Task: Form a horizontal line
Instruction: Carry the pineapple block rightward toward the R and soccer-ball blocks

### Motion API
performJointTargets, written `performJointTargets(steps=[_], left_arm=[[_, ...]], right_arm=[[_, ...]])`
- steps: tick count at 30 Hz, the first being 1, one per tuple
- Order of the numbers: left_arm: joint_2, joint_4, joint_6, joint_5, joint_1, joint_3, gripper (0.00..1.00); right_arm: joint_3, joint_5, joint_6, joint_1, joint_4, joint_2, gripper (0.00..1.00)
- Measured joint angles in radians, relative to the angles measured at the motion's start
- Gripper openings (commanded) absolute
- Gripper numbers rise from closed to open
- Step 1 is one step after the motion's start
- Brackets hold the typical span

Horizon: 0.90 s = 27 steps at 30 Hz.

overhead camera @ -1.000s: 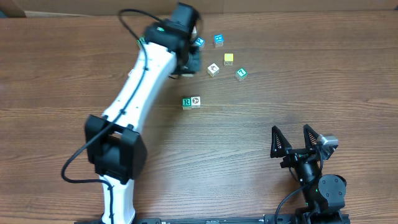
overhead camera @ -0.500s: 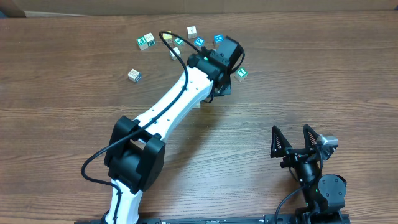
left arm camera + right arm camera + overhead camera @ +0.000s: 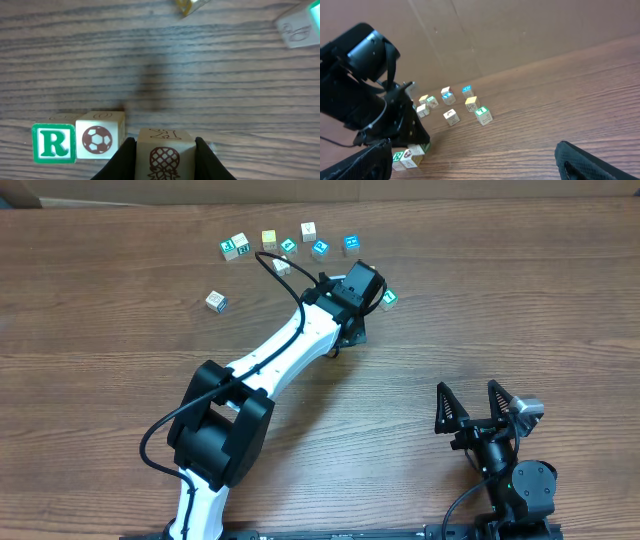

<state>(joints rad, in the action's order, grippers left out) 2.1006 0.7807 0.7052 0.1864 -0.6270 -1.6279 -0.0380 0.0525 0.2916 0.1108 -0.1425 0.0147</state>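
Observation:
I will let go of the pineapple cube with my left gripper, and it will then rest beside the soccer ball cube, opposite the R cube [image 3: 340,342] [image 3: 167,140].
In the left wrist view, a white cube with a green R [image 3: 54,143] and a white cube with a soccer ball [image 3: 99,140] stand touching in a row. My left gripper [image 3: 165,162] is shut on a white pineapple cube [image 3: 165,150], just right of the soccer ball cube with a small gap. In the overhead view the left gripper [image 3: 350,328] hides the row. The right wrist view shows the R cube [image 3: 397,156] under the left arm. My right gripper [image 3: 478,405] is open and empty at the front right.
Loose cubes lie along the back: teal-faced ones [image 3: 235,247], [image 3: 320,248], [image 3: 351,244], a yellow one [image 3: 269,239], a white one [image 3: 309,230]. A green-faced cube [image 3: 389,297] sits right of the left gripper. A white cube [image 3: 216,301] lies apart at the left.
My left arm has swung from the back left cubes to the right and down toward the row, and now covers the R and soccer ball cubes. The right arm has not moved.

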Motion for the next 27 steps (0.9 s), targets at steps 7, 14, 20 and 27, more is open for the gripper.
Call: performJointTargets(steps=[7, 14, 20, 27], left_arm=[[0.000, -0.032, 0.000, 0.006, 0.000, 0.040, 0.17], [0.000, -0.062, 0.000, 0.010, 0.000, 0.042, 0.16], [0.000, -0.065, 0.000, 0.013, -0.006, 0.043, 0.15], [0.000, -0.068, 0.000, 0.059, -0.035, 0.044, 0.15]], right_arm=[[0.000, 0.000, 0.000, 0.000, 0.000, 0.000, 1.00], [0.000, 0.000, 0.000, 0.000, 0.000, 0.000, 1.00], [0.000, 0.000, 0.000, 0.000, 0.000, 0.000, 1.00], [0.000, 0.000, 0.000, 0.000, 0.000, 0.000, 1.00]])
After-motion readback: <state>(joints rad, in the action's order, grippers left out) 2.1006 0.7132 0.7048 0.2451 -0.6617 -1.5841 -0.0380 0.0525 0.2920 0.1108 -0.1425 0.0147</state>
